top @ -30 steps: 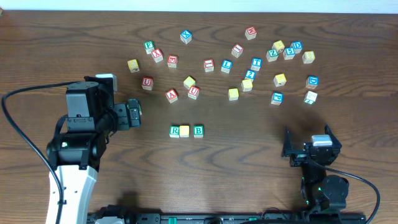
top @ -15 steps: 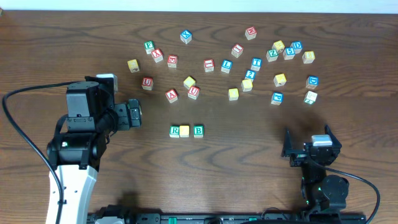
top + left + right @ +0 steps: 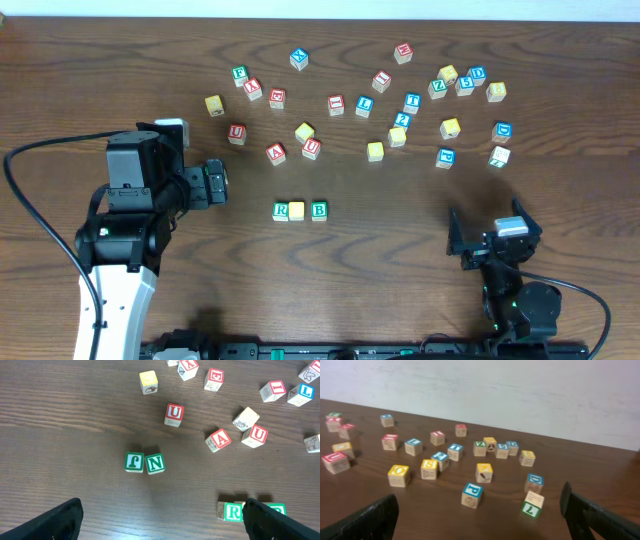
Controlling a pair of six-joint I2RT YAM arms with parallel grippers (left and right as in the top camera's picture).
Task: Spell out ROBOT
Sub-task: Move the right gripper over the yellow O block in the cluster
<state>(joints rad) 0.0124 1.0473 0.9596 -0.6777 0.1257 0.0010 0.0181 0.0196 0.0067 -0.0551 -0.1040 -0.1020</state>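
O comes after B in ROBOT, so next my right gripper closes on the sides of the yellow O block (image 3: 398, 476) next to the yellow S block.
A row of three blocks lies at mid-table: a green R block (image 3: 281, 210), a yellow block (image 3: 297, 210) and a green B block (image 3: 319, 210). The R block also shows in the left wrist view (image 3: 231, 511), beside my right finger. My left gripper (image 3: 214, 185) (image 3: 162, 517) is open and empty, left of the row. My right gripper (image 3: 490, 235) (image 3: 480, 512) is open and empty, low at the front right. Loose letter blocks lie across the far half, among them a blue T block (image 3: 412, 101).
A green J block (image 3: 134, 461) and a green N block (image 3: 155, 463) sit together in front of the left gripper. A red U block (image 3: 174, 414) and a red A block (image 3: 218, 440) lie beyond. A blue P block (image 3: 472, 495) and a green block (image 3: 532, 505) lie before the right gripper.
The right gripper has shifted slightly to the left and turned a little. The left arm and the blocks have not moved.
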